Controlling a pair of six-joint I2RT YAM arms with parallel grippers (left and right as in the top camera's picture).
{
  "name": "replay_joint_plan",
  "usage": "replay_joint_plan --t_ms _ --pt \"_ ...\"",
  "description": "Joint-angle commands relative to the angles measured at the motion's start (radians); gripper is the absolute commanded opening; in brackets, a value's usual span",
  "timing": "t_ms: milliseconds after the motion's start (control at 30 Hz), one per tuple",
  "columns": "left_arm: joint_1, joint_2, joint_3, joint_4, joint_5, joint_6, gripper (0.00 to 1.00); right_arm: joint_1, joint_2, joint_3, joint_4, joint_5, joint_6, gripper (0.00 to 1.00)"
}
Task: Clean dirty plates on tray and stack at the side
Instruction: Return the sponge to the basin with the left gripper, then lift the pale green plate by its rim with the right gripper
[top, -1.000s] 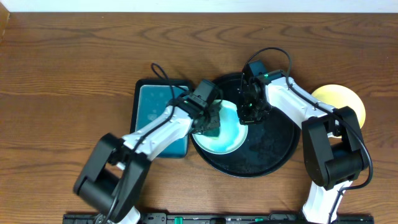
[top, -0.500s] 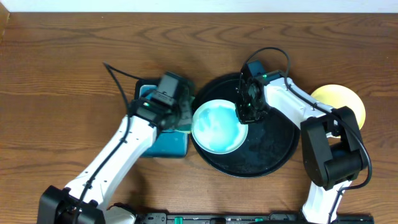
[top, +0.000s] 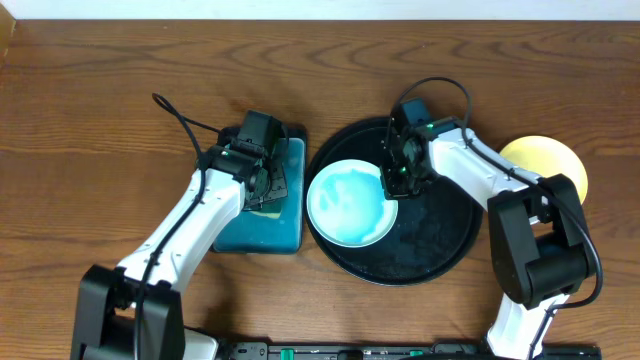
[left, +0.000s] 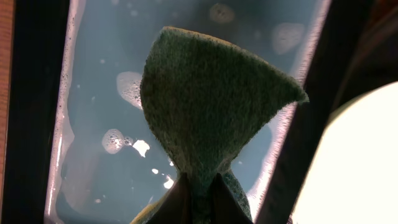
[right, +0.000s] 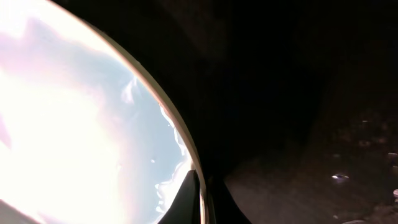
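Note:
My left gripper will release the green sponge so that it rests in the soapy water at the middle of the teal tray (top: 264, 190) (left: 198, 168).
A pale mint plate (top: 348, 203) lies on the left part of the large black tray (top: 440, 235); its face looks wet and free of marks. My right gripper (top: 392, 182) is shut on the plate's right rim, and the rim (right: 180, 149) shows between its fingers (right: 200, 196) in the right wrist view. A yellow plate (top: 545, 162) lies on the table right of the tray. My left gripper (top: 262, 186) is shut on a green sponge (left: 208, 102) and holds it over the teal rectangular tray (top: 270, 235), which holds soapy water (left: 99, 124). The third plate is not in view.
The wooden table (top: 100, 120) extends around both trays. The teal tray stands just left of the black tray, almost touching it. The black tray's bare surface shows wet spots (right: 339, 177).
My left gripper has carried the sponge off the mint plate, leftward over the teal tray. The right gripper has kept its hold on the plate's rim.

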Motion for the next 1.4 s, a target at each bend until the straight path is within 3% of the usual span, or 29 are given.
replay_joint_plan --t_ms 0,367,633,900,1167,1367 --pt "0.011 0.025 -0.009 -0.003 -0.024 0.021 0.07 -0.035 0.027 -0.024 0.018 -0.197 0.004 0.01" --pt "0.011 0.032 -0.009 -0.002 -0.042 0.021 0.07 -0.203 0.026 -0.024 0.008 -0.395 -0.045 0.01" --pt "0.011 0.033 -0.009 0.003 -0.058 0.043 0.07 -0.246 -0.011 -0.023 -0.032 -0.345 -0.083 0.01" --pt "0.012 0.063 -0.009 0.024 -0.058 0.070 0.07 -0.246 -0.174 -0.023 -0.059 -0.092 -0.076 0.01" --pt "0.017 0.143 -0.009 0.058 -0.057 0.082 0.08 -0.205 -0.358 -0.023 -0.069 0.360 -0.075 0.01" --pt "0.021 0.166 -0.009 0.078 -0.059 0.145 0.07 -0.153 -0.405 -0.023 -0.066 0.527 -0.079 0.01"
